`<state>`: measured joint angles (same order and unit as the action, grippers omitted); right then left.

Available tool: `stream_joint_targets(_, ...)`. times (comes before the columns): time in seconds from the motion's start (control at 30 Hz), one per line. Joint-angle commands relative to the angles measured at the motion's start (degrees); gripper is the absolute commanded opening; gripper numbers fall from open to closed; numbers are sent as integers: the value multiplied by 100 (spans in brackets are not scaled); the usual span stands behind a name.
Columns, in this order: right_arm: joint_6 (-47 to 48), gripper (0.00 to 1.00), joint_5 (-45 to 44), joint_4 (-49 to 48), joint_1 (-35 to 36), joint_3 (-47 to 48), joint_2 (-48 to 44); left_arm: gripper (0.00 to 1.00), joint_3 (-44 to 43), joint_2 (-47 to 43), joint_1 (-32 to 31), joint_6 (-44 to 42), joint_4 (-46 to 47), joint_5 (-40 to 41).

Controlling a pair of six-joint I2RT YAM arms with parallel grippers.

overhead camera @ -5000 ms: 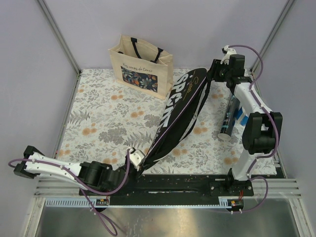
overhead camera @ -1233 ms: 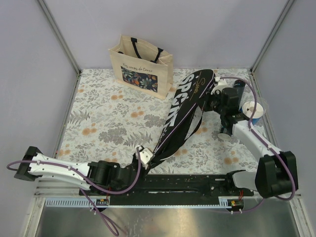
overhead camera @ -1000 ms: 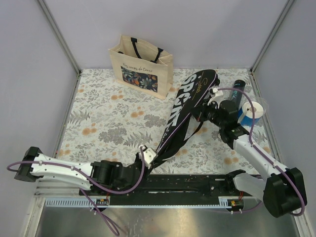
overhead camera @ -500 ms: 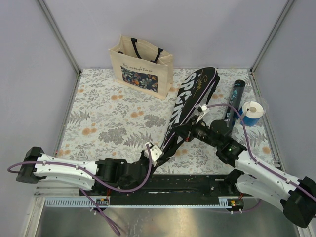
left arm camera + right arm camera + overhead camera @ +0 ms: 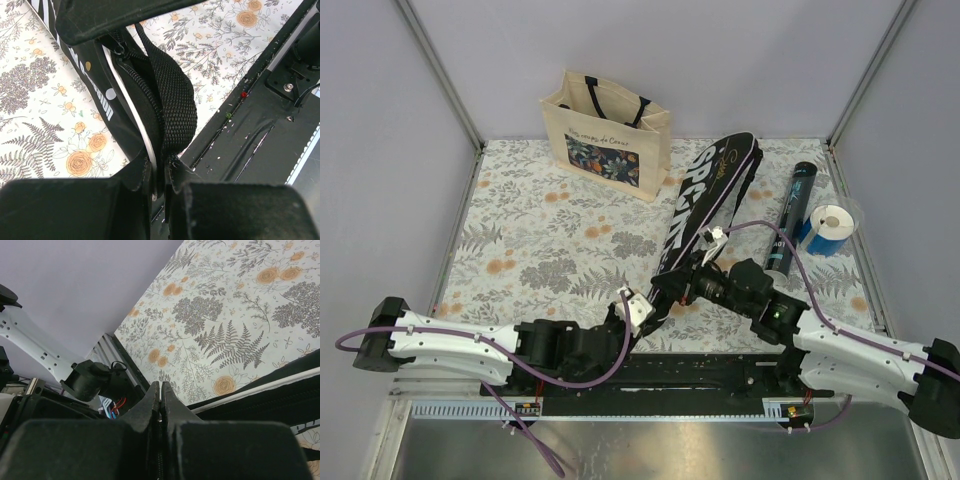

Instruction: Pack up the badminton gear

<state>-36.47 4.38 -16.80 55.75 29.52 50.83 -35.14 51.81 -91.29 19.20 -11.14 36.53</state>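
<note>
My left gripper is tipping the black racket cover onto its side with its pinch, so next I open it, let the cover settle flat, then grip its white-piped end (image 5: 145,139).
The black racket cover (image 5: 705,200) lettered "SPORT" lies slantwise on the floral mat, its narrow end toward the arms. My left gripper (image 5: 642,312) is shut on that near end. In the left wrist view its fingers (image 5: 145,185) pinch the cover's white-piped edge (image 5: 100,95) beside a black webbing strap (image 5: 172,100). My right gripper (image 5: 682,287) sits close beyond it on the cover's edge, jaws pressed together on the zipper (image 5: 160,392). The cover's side (image 5: 260,400) runs off to the right there. A long black tube (image 5: 792,215) lies at the right.
A beige tote bag (image 5: 608,125) with a floral print stands upright at the back left. A short blue-and-white roll (image 5: 831,228) stands next to the tube near the right wall. The black base rail (image 5: 700,372) runs along the near edge.
My right gripper has slid down the cover's edge from its wide far end to near the left gripper. The left gripper has edged right with the cover's near end.
</note>
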Motion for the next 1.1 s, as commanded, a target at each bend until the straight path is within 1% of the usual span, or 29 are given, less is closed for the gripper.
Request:
stream_joint_targets(0.0, -379, 0, 204, -272, 560, 186, -266, 1, -345, -92, 146, -118, 665, 56)
stream_joint_targets(0.2, -475, 0, 72, -96, 885, 195, -574, 1, -371, -101, 234, -206, 692, -6)
stream_joint_targets(0.43, -458, 0, -280, -508, 1070, 54, -1022, 0, -327, -127, 269, -180, 683, -59)
stream_joint_targets(0.5, -449, 0, -245, -553, 1079, 71, -988, 0, -327, -119, 278, -171, 718, -59)
stream_joint_targets(0.63, -738, 0, -96, -1009, 1149, -7, -619, 0, -389, -57, 304, -232, 736, -76)
stream_joint_targets(0.7, -800, 0, -52, -1062, 1202, 36, -460, 0, -441, -22, 313, -259, 736, -85)
stream_joint_targets(0.73, -792, 0, -112, -1062, 1210, 36, -442, 3, -459, -22, 322, -268, 736, -85)
stream_joint_targets(0.77, -809, 0, -235, -1054, 1202, 10, -468, 8, -468, -39, 322, -250, 744, -85)
stream_joint_targets(0.8, -792, 0, -410, -1019, 1210, -7, -547, 19, -468, -66, 322, -207, 736, -94)
stream_joint_targets(0.87, -678, 0, -884, -774, 1211, 36, -758, 38, -389, -171, 322, -145, 718, -251)
stream_joint_targets(0.93, -450, 0, -1228, -562, 1211, 124, -934, 53, -240, -294, 322, -84, 770, -383)
stream_joint_targets(0.97, -414, 0, -1377, -483, 1211, 142, -1004, 57, -161, -347, 322, -57, 788, -471)
stream_joint_targets(1.07, -317, 0, -1651, -351, 1202, 212, -1119, 64, 32, -487, 322, 39, 832, -638)
